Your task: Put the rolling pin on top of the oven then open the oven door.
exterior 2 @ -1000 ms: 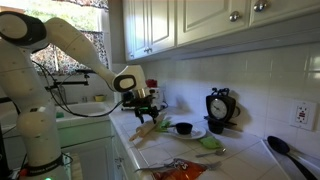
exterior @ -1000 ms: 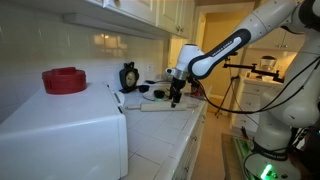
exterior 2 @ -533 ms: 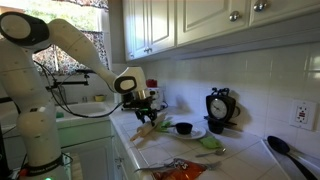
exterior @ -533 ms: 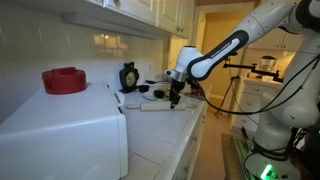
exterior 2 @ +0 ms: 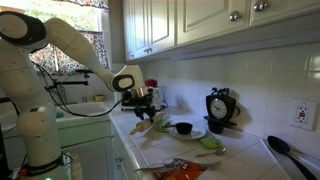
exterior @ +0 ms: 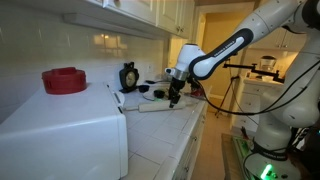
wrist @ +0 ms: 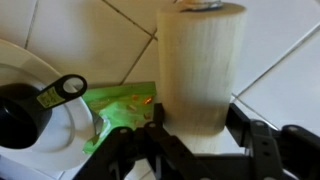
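Note:
The rolling pin is held close to one end in my gripper, so I should put it down and grip it nearer its middle (exterior: 160, 107) before I carry it.
The rolling pin (wrist: 200, 70) is a pale wooden cylinder held tilted just above the tiled counter, also seen in both exterior views (exterior: 157, 106) (exterior 2: 145, 129). My gripper (wrist: 197, 122) is down over it, shut on it, with a black finger pressed against each side. In both exterior views the gripper (exterior: 175, 100) (exterior 2: 150, 116) sits low over the counter. The oven (exterior: 70, 130) is the big white box in the foreground, well away from the gripper. Its flat top carries a red round object (exterior: 65, 80). The oven door, on the side facing the rolling pin, is shut.
A white plate (wrist: 70, 125) with a black bowl (wrist: 22, 110) and a green packet (wrist: 120, 105) lie right beside the pin. A black clock (exterior 2: 218, 107) stands by the tiled wall. Cabinets hang above the counter.
The fingers have closed in onto the rolling pin. The arm and the pin have hardly shifted.

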